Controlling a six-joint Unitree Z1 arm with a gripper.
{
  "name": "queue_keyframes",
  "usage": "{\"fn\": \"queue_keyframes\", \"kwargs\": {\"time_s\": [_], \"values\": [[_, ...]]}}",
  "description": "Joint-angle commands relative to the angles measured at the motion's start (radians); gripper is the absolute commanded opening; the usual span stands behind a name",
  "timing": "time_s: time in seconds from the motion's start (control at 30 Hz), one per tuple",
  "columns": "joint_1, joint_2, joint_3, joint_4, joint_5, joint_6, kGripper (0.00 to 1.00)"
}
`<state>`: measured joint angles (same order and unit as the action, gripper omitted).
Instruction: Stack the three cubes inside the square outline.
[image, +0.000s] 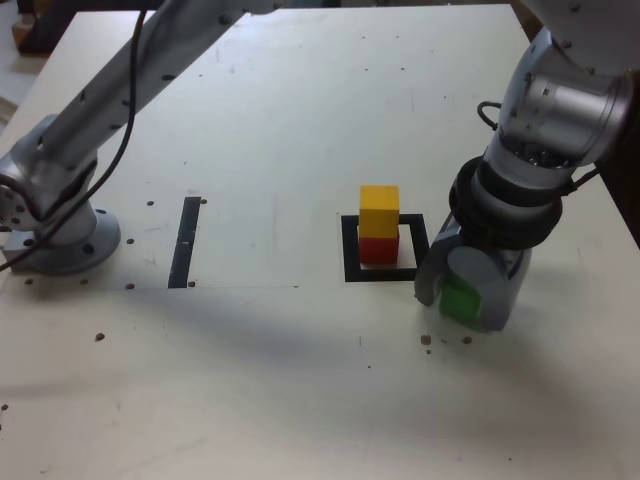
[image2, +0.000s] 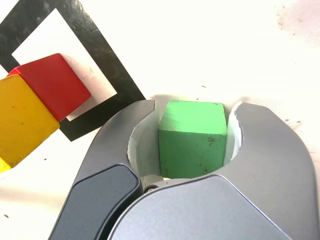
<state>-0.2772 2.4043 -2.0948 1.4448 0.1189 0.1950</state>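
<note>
My gripper is going to put the green cube down on top of the yellow cube (image: 379, 195).
A yellow cube (image: 379, 207) sits on a red cube (image: 377, 250) inside the black tape square outline (image: 350, 250). The wrist view shows the same pair, yellow (image2: 22, 120) over red (image2: 55, 85), within the outline (image2: 107, 55). To the exterior view's right of the outline, just outside its corner, my gripper (image: 460, 310) is low at the table surface. The green cube (image: 462, 298) is between its jaws. In the wrist view both fingers (image2: 250, 130) press against the sides of the green cube (image2: 192, 140), so my gripper (image2: 195, 104) is shut on it.
A straight black tape strip (image: 186, 240) lies on the pale table at the exterior view's left, near the arm's base (image: 60, 235). The arm's long link crosses overhead from that base. Small dark specks (image: 427, 340) dot the tabletop (image: 300, 380).
</note>
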Motion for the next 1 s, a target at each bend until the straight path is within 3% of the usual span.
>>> {"fn": "queue_keyframes", "kwargs": {"time_s": [0.0, 0.3, 0.43, 0.57, 0.97], "values": [[-0.003, -0.007, -0.008, 0.011, 0.006, -0.002, 0.31], [-0.015, -0.104, -0.131, 0.163, 0.080, -0.017, 0.31], [-0.006, -0.161, -0.164, 0.190, 0.095, -0.033, 0.31], [0.016, -0.209, -0.129, 0.193, 0.083, -0.095, 0.31], [0.070, -0.304, 0.079, 0.190, -0.010, -0.289, 0.31]]}}
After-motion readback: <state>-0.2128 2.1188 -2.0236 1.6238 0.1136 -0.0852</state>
